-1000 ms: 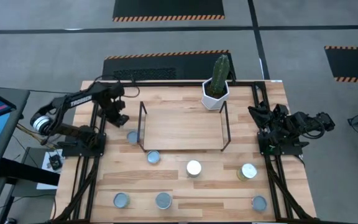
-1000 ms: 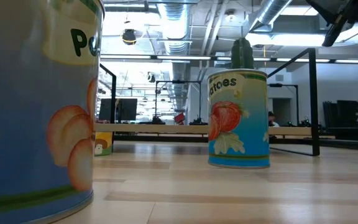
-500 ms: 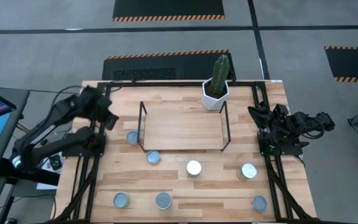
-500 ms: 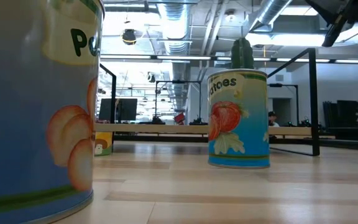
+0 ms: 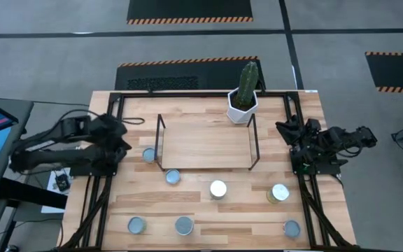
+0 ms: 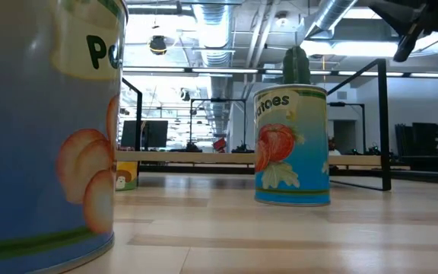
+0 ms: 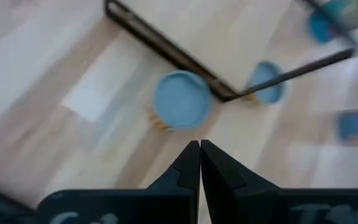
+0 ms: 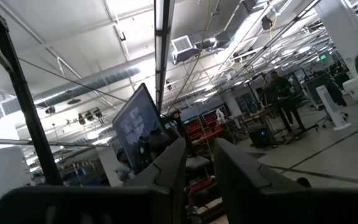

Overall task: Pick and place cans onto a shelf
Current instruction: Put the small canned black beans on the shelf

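The can with the blue top is tight beside the shelf's side rod, so my shut left gripper should open, pinch the can's rim (image 7: 156, 103) and pull it clear before crossing over.
Seven cans stand upright on the wooden table: one (image 5: 149, 155) by the shelf's left end, one (image 5: 173, 177) at its near left corner, the others nearer (image 5: 217, 189) (image 5: 279, 193) (image 5: 137, 225). The shelf (image 5: 205, 143), black rods around a light board, holds nothing. My left gripper (image 5: 122, 143) is shut and empty, just left of the first can, which shows blue-topped ahead of the fingers in the left wrist view (image 7: 180, 99). My right gripper (image 5: 283, 127) hovers at the table's right edge, slightly open (image 8: 199, 152) and empty.
A cactus in a white hexagonal pot (image 5: 243, 105) stands at the shelf's far right corner. Black frame rails (image 5: 107, 189) run along the table's left and right sides. In the low view a large can (image 6: 44, 129) and a tomato can (image 6: 291, 144) stand close.
My left arm has swung back and risen toward the table's left edge. Its gripper has stayed shut and has drawn a little to the left of the can by the shelf's left end. No can has moved.
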Motion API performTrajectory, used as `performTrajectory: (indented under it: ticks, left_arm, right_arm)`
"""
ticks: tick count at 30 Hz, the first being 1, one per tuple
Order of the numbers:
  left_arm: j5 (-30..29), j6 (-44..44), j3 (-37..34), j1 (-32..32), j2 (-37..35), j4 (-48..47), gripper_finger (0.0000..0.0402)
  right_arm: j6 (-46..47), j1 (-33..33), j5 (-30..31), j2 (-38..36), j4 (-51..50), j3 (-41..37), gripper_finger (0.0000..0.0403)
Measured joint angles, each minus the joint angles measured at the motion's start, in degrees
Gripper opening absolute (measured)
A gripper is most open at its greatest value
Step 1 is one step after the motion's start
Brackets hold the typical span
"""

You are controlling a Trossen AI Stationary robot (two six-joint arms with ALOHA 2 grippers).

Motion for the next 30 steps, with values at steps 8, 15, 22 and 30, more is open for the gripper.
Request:
performTrajectory:
  ticks: [8,15,22,30]
  left_arm:
    - [-12.4,-9.5,-2.7,-1.8,3.4,0.6,0.0000]
    - [-3.9,-10.6,-13.4,-1.8,1.6,14.5,0.0000]
    - [-3.9,-5.2,-16.0,-1.8,1.6,18.6,0.0002]
    - [-4.6,-5.6,-17.6,-1.8,2.8,21.6,0.0066]
  right_arm:
    - [0.0,0.0,0.0,0.0,-0.1,0.0,0.0111]
    - [0.0,0.0,0.0,0.0,-1.6,0.0,0.0111]
    - [0.0,0.0,0.0,0.0,-1.6,0.0,0.0111]
    - [0.0,0.0,0.0,0.0,-1.6,0.0,0.0111]
